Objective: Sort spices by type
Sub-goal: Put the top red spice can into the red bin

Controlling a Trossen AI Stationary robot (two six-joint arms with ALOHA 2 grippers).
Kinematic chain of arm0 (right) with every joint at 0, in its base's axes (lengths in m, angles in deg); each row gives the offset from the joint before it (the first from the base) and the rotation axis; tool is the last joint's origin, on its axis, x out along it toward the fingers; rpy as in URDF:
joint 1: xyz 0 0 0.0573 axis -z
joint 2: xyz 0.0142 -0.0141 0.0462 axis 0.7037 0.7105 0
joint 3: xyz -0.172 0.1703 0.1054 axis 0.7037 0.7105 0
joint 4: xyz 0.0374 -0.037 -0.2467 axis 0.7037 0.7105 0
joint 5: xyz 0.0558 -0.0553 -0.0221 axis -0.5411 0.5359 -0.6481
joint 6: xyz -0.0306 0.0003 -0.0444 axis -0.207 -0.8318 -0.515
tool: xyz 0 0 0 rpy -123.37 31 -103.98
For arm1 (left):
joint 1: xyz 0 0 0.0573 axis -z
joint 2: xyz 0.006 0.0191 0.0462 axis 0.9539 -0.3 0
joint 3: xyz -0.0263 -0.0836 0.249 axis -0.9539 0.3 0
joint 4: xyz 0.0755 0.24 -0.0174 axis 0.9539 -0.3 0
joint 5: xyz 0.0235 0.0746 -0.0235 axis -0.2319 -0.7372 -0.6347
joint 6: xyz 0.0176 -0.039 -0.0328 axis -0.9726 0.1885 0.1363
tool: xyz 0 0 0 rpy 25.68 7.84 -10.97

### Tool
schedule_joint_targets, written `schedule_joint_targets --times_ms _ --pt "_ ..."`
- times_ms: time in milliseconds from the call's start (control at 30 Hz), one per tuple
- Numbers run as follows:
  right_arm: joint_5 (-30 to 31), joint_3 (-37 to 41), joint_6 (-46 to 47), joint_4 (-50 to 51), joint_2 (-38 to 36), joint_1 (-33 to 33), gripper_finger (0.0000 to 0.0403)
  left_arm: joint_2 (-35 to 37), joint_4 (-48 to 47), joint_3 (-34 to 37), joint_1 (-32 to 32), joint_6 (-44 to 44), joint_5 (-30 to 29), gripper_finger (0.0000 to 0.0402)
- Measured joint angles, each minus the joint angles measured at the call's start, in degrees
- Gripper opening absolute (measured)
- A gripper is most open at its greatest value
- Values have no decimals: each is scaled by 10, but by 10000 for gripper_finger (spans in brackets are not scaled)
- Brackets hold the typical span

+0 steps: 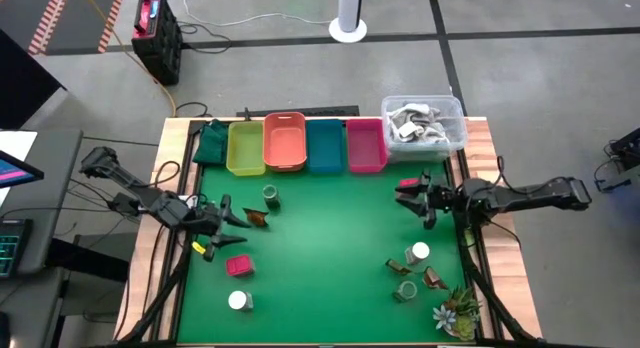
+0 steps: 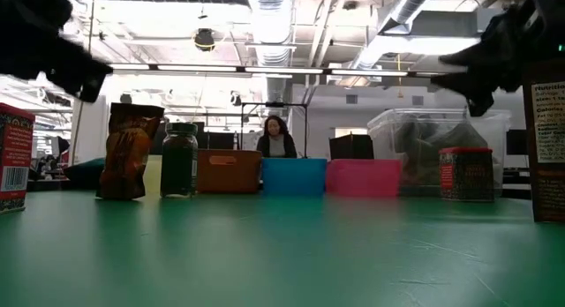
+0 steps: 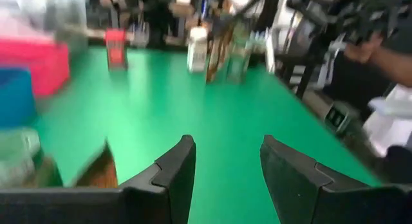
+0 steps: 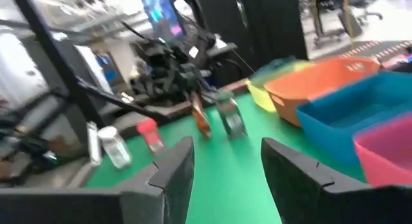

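My right gripper needs to grab the red tin's top (image 1: 408, 182), just before the clear tub.
In the high view my left gripper (image 1: 228, 224) hovers open over the mat's left part, just left of a brown sachet (image 1: 258, 218) and a green jar (image 1: 271, 196). A pink block (image 1: 239, 265) and a white-capped jar (image 1: 240, 301) stand nearer the near edge. My right gripper (image 1: 410, 194) is open above the mat's right part, beside a pink block (image 1: 408, 184). Near the right near corner stand a white-capped jar (image 1: 418, 253), a green jar (image 1: 406, 289) and two sachets (image 1: 435, 279). The left wrist view shows open fingers (image 3: 225, 172) beside the sachet (image 3: 96, 176).
Along the far edge stand a yellow bin (image 1: 245, 148), an orange bin (image 1: 285, 141), a blue bin (image 1: 324, 148), a pink bin (image 1: 366, 146) and a clear tub (image 1: 424, 123). A dark green cloth (image 1: 210, 143) lies at the far left. A spiky plant (image 1: 458, 311) sits at the near right corner.
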Motion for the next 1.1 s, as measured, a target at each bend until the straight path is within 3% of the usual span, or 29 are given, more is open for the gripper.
schedule_joint_targets --times_ms 167,400,800,1100 --pt "-2 -61 -34 81 12 -2 207 -1 34 -5 0 -2 -59 164" --pt "19 -172 -81 226 105 19 207 -2 46 -21 -3 -9 -173 164" --pt "20 -330 -194 454 325 56 216 -61 -78 -149 -45 -37 -184 164" --pt "20 -452 -297 639 495 72 309 -126 -97 -189 -59 -74 -190 164"
